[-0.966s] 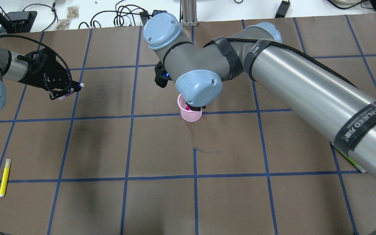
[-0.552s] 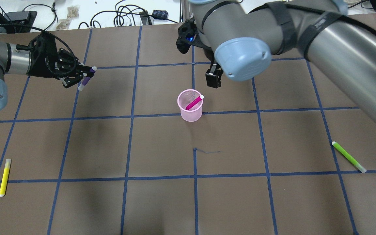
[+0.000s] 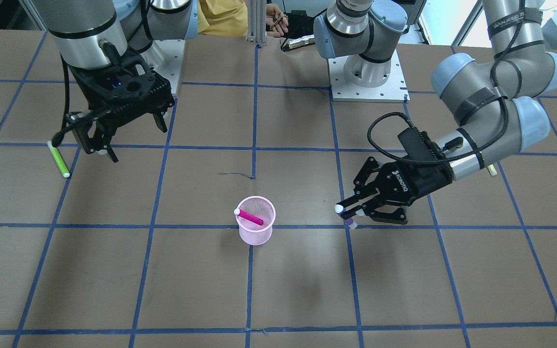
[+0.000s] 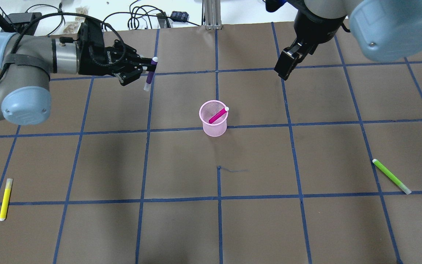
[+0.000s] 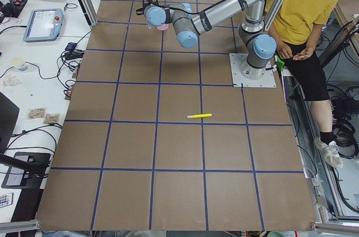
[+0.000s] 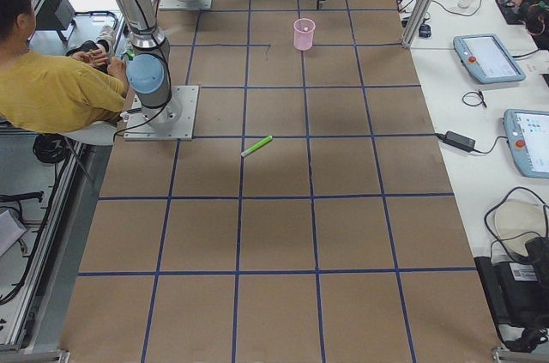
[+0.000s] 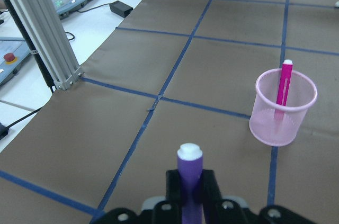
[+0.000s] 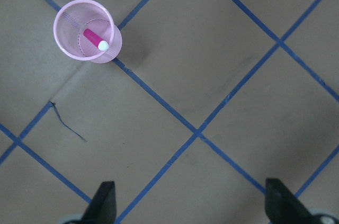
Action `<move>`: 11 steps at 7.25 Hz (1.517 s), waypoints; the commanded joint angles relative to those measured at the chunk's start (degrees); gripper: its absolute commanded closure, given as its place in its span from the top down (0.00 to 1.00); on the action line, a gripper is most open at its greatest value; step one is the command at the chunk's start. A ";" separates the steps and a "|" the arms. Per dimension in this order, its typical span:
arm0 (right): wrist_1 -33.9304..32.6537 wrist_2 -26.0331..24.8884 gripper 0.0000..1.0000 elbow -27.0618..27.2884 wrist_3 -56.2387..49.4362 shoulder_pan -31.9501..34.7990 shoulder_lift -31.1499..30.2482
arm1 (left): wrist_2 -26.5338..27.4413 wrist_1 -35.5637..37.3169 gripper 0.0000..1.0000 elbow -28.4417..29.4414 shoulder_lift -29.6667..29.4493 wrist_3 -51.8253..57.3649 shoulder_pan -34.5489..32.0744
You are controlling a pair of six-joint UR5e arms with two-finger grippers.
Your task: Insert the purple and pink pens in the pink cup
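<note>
The pink pen is leaning in the pink cup. I will use my left gripper to release the purple pen inside the pink cup (image 3: pixel 266 205) (image 7: pixel 297 96), beside that pink pen.
The pink mesh cup (image 4: pixel 213 124) stands near the table's middle, with the pink pen (image 4: pixel 218 115) leaning inside it. Both also show in the left wrist view, cup (image 7: pixel 283 123) and pen (image 7: pixel 284 83), and in the right wrist view, cup (image 8: pixel 66 41) and pen (image 8: pixel 94 38). My left gripper (image 4: pixel 142 69) is shut on the purple pen (image 4: pixel 151 71), held in the air left of and behind the cup (image 7: pixel 189 176); the pen's white cap points up. My right gripper (image 4: pixel 283 68) is open and empty, raised to the cup's back right (image 3: pixel 133 140).
A yellow pen (image 4: pixel 5 199) lies at the front left and a green pen (image 4: pixel 391 176) at the right. An aluminium post (image 4: pixel 210 14) and cables stand at the far edge. A seated operator (image 5: pixel 305 1) is behind the robot bases.
My right arm rose off the cup and pulled back to the right, leaving the pink pen in it. My left gripper carried the purple pen rightward towards the cup.
</note>
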 commanded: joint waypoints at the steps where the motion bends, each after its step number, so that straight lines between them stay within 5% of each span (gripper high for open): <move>1: 1.97 0.52 1.00 0.32 16.22 -0.71 -2.78 | -5.28 5.43 0.00 -2.94 -0.33 -4.26 -3.38; 5: 5.05 -1.05 1.00 0.67 31.33 -0.97 -3.85 | -8.45 10.96 0.00 -6.12 -2.26 -6.62 -7.77; 11: 0.13 -1.05 1.00 0.68 30.67 -1.15 -2.97 | -8.36 18.00 0.00 -6.82 -7.00 -8.05 -11.47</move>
